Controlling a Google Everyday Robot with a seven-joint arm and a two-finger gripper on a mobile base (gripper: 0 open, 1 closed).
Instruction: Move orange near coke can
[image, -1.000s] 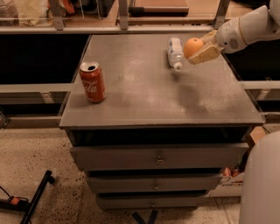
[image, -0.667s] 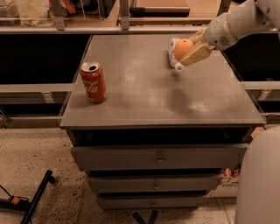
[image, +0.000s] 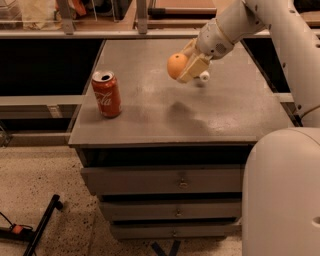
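The orange, now lifted above the cabinet top's middle, will be released from my gripper onto the grey cabinet top, snug (image: 131, 99) against the coke can, on the side where my arm is.
The orange (image: 176, 65) is held in my gripper (image: 184, 66), lifted above the middle of the grey cabinet top (image: 150, 120). The fingers are shut on it from behind and the right. The coke can (image: 106, 94), red with white script and a silver top, stands upright near the top's left front edge. The orange is up and to the right of the can, well apart from it. My white arm reaches in from the upper right.
A clear plastic bottle's white cap (image: 204, 76) shows just behind the gripper; the rest is hidden. The cabinet has drawers (image: 180, 182) below. My white base (image: 282, 195) fills the lower right. A black stand (image: 40, 225) lies on the floor at left.
The gripper has carried the orange leftward and toward the middle of the top, away from the bottle and closer to the can. The can has not moved.
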